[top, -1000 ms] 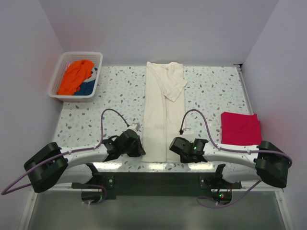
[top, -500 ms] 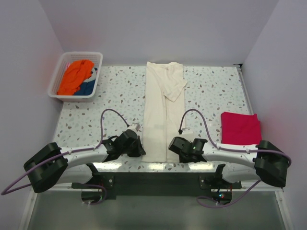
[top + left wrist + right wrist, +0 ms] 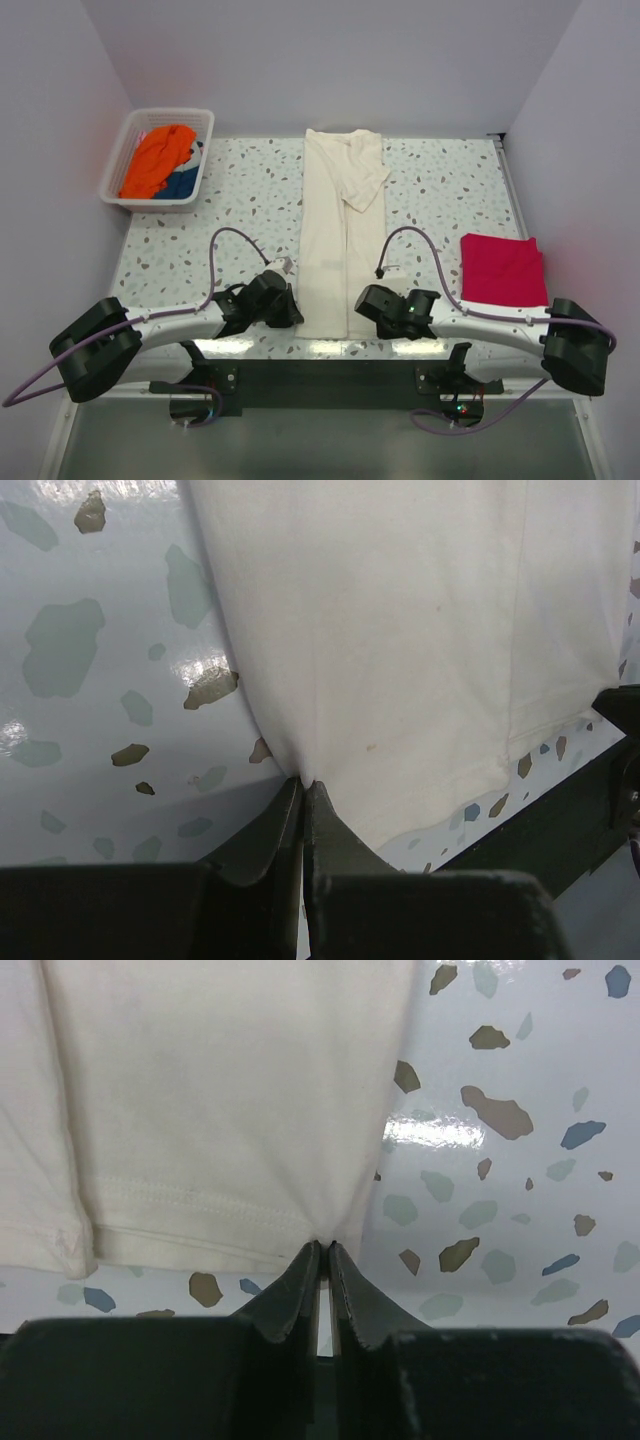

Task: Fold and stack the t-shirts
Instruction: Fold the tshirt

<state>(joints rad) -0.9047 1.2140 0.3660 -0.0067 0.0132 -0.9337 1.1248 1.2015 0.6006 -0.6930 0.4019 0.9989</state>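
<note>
The bunched hem inside the cream-white t-shirt's near corner is pinched in my right gripper, so next my right gripper opens and takes the corner's edge (image 3: 354,1250) before folding.
A long cream-white t-shirt (image 3: 340,240), folded lengthwise into a strip, lies down the middle of the table. My left gripper (image 3: 297,318) is at its near left corner. In the left wrist view the gripper (image 3: 303,780) is shut on the edge of the cream-white t-shirt (image 3: 400,640). My right gripper (image 3: 359,303) is at the near right corner, and in the right wrist view it (image 3: 327,1246) pinches the cream-white t-shirt (image 3: 220,1090) just above the hem. A folded crimson-red t-shirt (image 3: 503,268) lies at the right.
A white slatted basket (image 3: 148,198) stands at the far left corner and holds an orange t-shirt (image 3: 160,158) and a blue one (image 3: 182,184). The speckled table (image 3: 440,190) ends at walls on the left, back and right.
My right gripper has closed onto the cream-white t-shirt's near right corner, and the right arm has shifted slightly. The left gripper has kept its hold and place.
</note>
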